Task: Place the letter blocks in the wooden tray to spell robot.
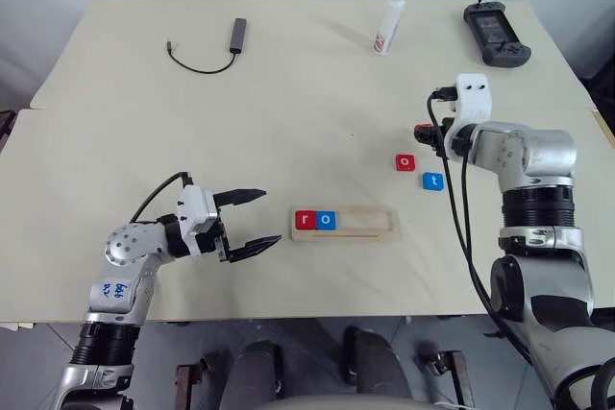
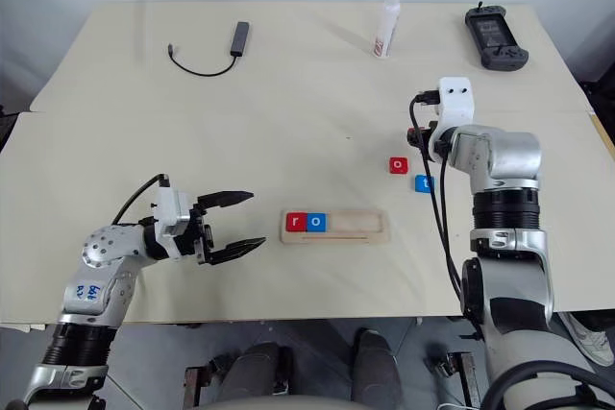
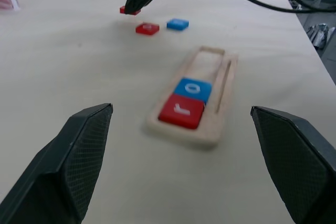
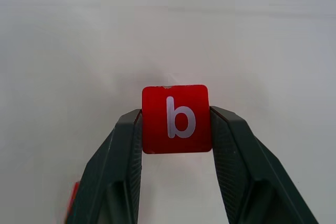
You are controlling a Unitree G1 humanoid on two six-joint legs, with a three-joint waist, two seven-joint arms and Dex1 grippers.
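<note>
The robot should put the red "b" block down and take its top and bottom edges (image 4: pixel 175 88), because the right gripper's finger covers the side that must meet the blue "o".
The pale wooden tray (image 1: pixel 370 224) lies near the table's front, and its left end holds a red "r" block (image 1: pixel 306 221) and a blue "o" block (image 1: pixel 327 221) side by side. A red "o" block (image 1: pixel 405 162) and a blue "t" block (image 1: pixel 432 180) lie loose on the table to the tray's right, farther back. Beyond them, low over the table, my right gripper (image 4: pixel 176 114) is shut on the red "b" block (image 4: pixel 176 119), one finger on each side edge. My left gripper (image 1: pixel 271 218) stands open and empty just left of the tray, pointing at it.
At the table's back lie a black cable with an adapter (image 1: pixel 207 50), a white bottle (image 1: pixel 389 24) and a black handheld controller (image 1: pixel 495 34). A seam crosses the table (image 1: pixel 144 141) behind the blocks.
</note>
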